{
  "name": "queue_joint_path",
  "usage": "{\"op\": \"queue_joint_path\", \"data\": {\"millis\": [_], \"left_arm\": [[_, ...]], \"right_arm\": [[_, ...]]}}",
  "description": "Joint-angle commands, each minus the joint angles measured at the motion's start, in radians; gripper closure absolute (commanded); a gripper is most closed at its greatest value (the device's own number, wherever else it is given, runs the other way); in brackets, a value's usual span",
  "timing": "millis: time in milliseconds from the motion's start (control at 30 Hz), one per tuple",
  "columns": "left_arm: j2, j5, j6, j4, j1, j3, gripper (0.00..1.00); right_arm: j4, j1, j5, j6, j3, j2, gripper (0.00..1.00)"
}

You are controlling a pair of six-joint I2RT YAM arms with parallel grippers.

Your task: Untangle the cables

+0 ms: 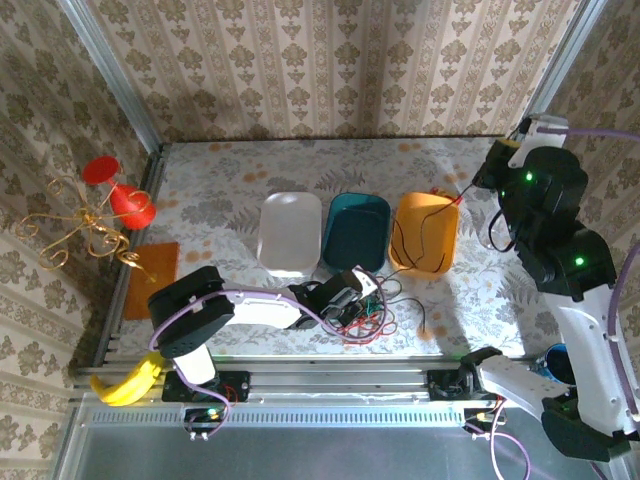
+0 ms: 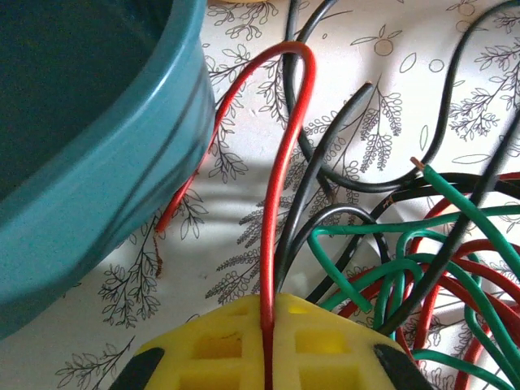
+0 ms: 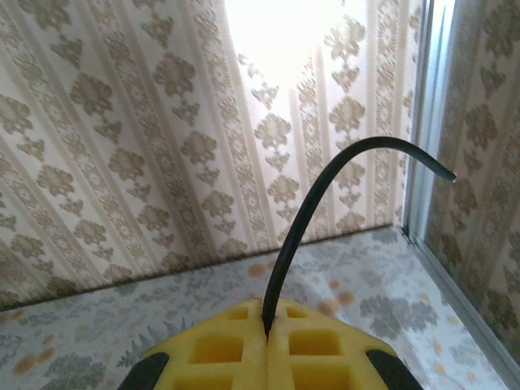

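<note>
The robot's right gripper will release the black cable, which now trails down into the bin, inside the front half of the orange bin (image 1: 433, 241).
A tangle of red, green and black cables (image 1: 372, 312) lies near the table's front edge, in front of the teal bin (image 1: 356, 232). My left gripper (image 1: 348, 292) is at the tangle's left side. In the left wrist view its yellow fingers (image 2: 325, 341) are shut on a red cable (image 2: 280, 187), which loops up and back down beside the teal bin (image 2: 89, 162). Green cables (image 2: 390, 268) and black cables (image 2: 325, 154) cross to the right. My right gripper (image 1: 488, 172) is raised at the far right, shut on a black cable (image 3: 305, 227) that trails down into the orange bin (image 1: 440, 222).
A white bin (image 1: 290, 232) stands left of the teal one. At the far left are a gold curly wire ornament (image 1: 85, 235) with red cones, an orange mat (image 1: 155, 278) and a yellow banana (image 1: 127, 385). Patterned walls and metal posts enclose the table.
</note>
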Motion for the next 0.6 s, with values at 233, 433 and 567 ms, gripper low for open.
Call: {"op": "queue_joint_path", "data": {"millis": [233,433,567], "left_arm": [[-0.02,-0.033,-0.015,-0.031,-0.007,-0.029,1.0],[-0.023,-0.025,-0.012,-0.015,-0.007,-0.036,1.0],[-0.024,-0.029,-0.011,0.004,-0.007,-0.039,1.0]], "right_arm": [[0.057,-0.082,-0.162,-0.075,0.274,0.16,1.0],[0.051,-0.131,-0.219,-0.08,0.449,0.258,1.0],[-0.002,-0.155,-0.225,-0.096,0.534,0.322,1.0]]}}
